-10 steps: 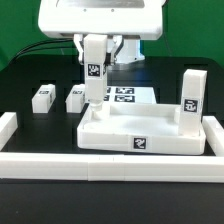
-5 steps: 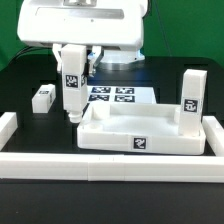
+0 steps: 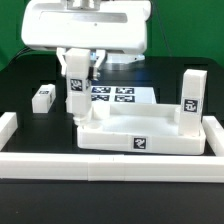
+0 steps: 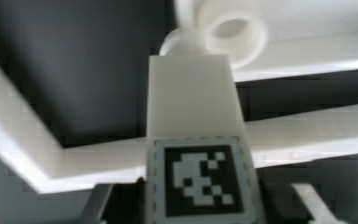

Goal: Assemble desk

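Observation:
Next, I let go of the white leg with my gripper, upright in the tabletop's empty corner socket (image 3: 95, 123) (image 4: 231, 36), across from the standing leg.
The white tray-like tabletop (image 3: 140, 130) lies upside up on the black table, with a tag on its front wall. One white tagged leg (image 3: 192, 100) stands upright at its right near corner. My gripper (image 3: 77, 70) is shut on another white tagged leg (image 3: 76, 92), held upright with its lower end just above the tabletop's left near corner. In the wrist view the held leg (image 4: 197, 110) points at the round corner socket (image 4: 229, 38), with my gripper (image 4: 202, 205) closed on its tagged end. A loose leg (image 3: 42, 97) lies at the exterior view's left.
The marker board (image 3: 116, 96) lies behind the tabletop. Long white border rails run along the front (image 3: 110, 166), at the exterior view's left (image 3: 8, 126) and at its right (image 3: 213, 135). The arm's white body (image 3: 85, 25) hangs above.
My gripper has carried the leg toward the exterior view's left and downward, then slightly back right, ending over the tabletop's left near corner. A second loose leg is now hidden behind it.

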`<state>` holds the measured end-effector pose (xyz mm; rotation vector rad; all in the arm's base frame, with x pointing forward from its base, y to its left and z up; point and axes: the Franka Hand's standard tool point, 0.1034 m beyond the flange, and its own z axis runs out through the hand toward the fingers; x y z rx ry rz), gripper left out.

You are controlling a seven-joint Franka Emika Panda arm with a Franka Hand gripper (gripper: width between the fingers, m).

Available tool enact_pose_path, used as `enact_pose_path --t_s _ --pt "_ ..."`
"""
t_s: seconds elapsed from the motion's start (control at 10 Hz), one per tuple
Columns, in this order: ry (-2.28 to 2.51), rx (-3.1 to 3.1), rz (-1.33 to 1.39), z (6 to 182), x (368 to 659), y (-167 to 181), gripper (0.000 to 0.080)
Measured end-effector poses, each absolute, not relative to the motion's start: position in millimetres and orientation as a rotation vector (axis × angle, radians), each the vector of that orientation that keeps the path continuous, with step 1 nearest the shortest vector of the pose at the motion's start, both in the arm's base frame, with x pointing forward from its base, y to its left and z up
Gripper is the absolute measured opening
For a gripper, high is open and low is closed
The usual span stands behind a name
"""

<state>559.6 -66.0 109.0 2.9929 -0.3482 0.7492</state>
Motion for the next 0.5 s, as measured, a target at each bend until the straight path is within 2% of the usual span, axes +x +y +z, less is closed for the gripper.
enact_pose_path --t_s 0.2,0.5 --pt "-0.322 3.002 0.748 106.6 561.0 -54.5 0.0288" --pt "-0.319 3.004 0.727 99.4 556.8 -55.3 0.0288"
